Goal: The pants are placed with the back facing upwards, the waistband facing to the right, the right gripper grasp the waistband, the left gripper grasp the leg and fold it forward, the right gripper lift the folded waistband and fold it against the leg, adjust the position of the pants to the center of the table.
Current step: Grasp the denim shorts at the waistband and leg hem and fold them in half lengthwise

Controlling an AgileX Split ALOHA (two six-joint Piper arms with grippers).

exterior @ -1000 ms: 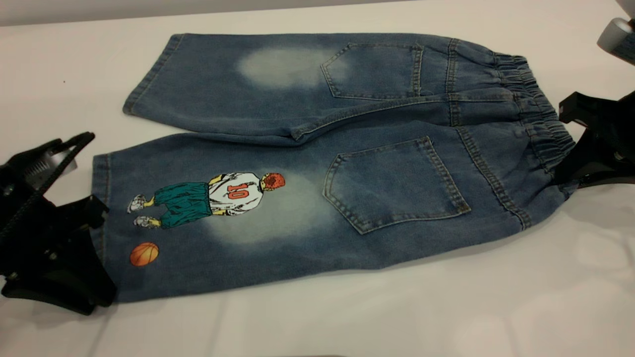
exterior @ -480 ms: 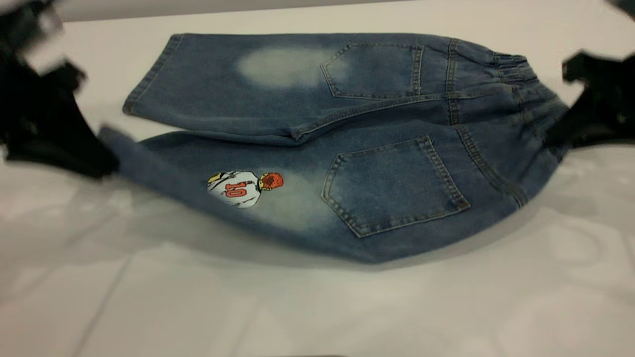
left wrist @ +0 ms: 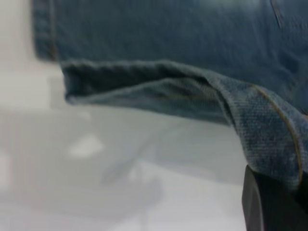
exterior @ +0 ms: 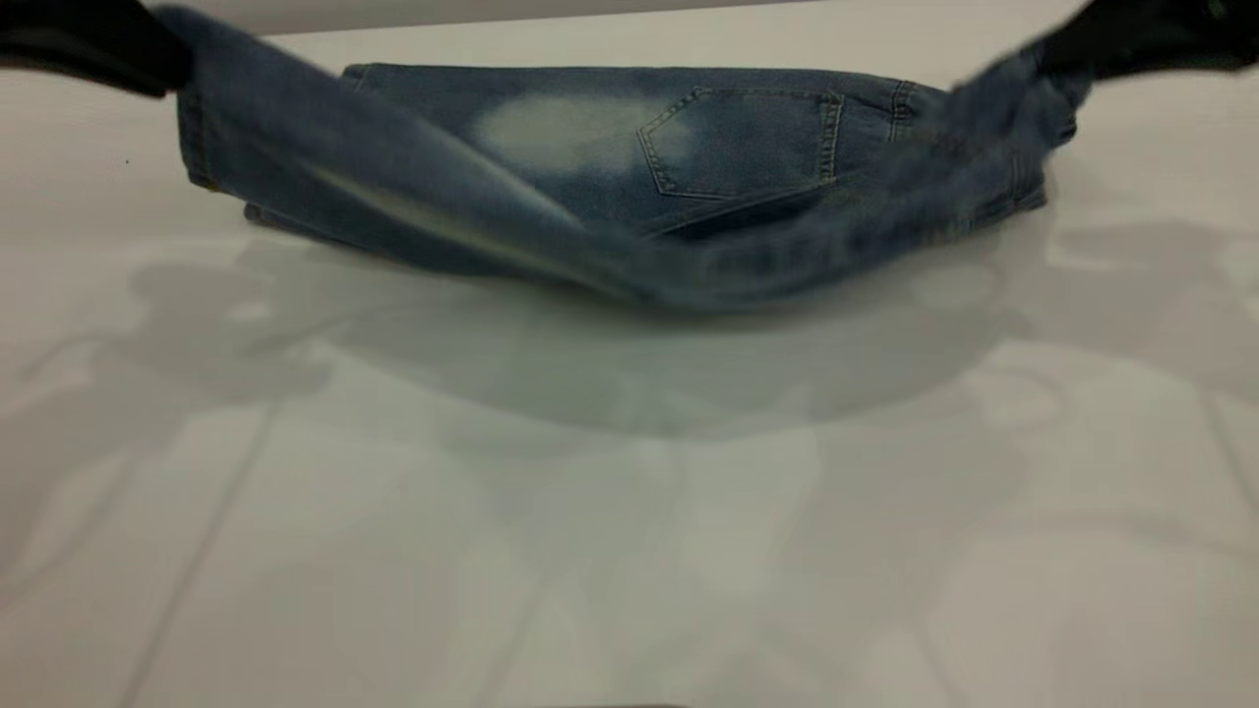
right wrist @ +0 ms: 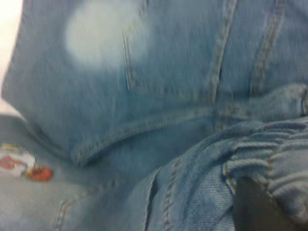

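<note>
Next, I let go of the raised hem with my left gripper on the hem end of the flat leg [exterior: 354, 116], past its faded patch.
The blue denim pants [exterior: 733, 138] lie at the far side of the white table [exterior: 629, 551], waistband to the right. The plain leg with its faded patch [exterior: 561, 133] and back pocket rests flat. The near half hangs in the air, sagging between both grippers. My left gripper [exterior: 162, 54] is shut on the hem of the leg [exterior: 393, 211], whose underside faces me; its hem edge [left wrist: 144, 79] curls over the table. My right gripper [exterior: 1057, 54] is shut on the ruffled waistband [right wrist: 284, 159]. Part of the player print [right wrist: 21, 166] shows in the right wrist view.
Broad bare tabletop stretches in front of the pants, crossed by soft shadows of the arms and cloth. The table's far edge [exterior: 492, 18] runs just behind the pants.
Both grippers have risen and swung toward the far side, carrying the printed leg and near waistband off the table. The print, seen a second ago, is now turned away from the exterior view.
</note>
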